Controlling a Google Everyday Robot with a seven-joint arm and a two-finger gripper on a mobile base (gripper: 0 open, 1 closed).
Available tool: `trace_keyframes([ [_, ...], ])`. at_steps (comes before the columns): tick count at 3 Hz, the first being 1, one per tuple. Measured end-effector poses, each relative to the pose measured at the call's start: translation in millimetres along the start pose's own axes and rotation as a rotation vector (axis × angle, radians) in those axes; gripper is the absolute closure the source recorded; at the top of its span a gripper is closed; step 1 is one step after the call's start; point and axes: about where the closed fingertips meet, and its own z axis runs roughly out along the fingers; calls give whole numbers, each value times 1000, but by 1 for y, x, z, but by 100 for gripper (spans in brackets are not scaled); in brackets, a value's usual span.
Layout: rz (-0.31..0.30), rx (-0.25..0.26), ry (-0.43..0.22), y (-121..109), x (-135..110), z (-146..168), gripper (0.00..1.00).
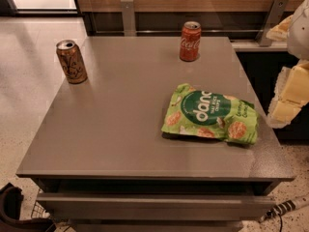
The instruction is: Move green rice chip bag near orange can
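Note:
My gripper is to close next on the middle (213, 111) of the green rice chip bag, at the bag's dark green circle.
The green rice chip bag (210, 115) lies flat on the right half of the grey table (116, 129), its dark green circle facing up. The orange can (71, 61) stands upright near the table's far left corner, well away from the bag. My gripper (288, 98) hangs at the right edge of the view, off the table's right side. It is a little right of and above the bag and does not touch it. It holds nothing that I can see.
A red Coca-Cola can (190, 41) stands upright at the table's far edge, behind the bag. A wooden wall panel with metal brackets (128, 16) runs behind the table. A dark object (12, 209) sits on the floor at the lower left.

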Motion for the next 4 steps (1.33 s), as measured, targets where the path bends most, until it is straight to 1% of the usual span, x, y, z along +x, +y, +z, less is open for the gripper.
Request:
trace_keyframes([
  [1, 0, 0, 0, 0, 0, 0, 0],
  [2, 8, -6, 32, -7, -5, 11, 0],
  [3, 23, -60, 7, -18, -14, 52, 0],
  [4, 45, -158, -88, -14, -30, 106, 0],
])
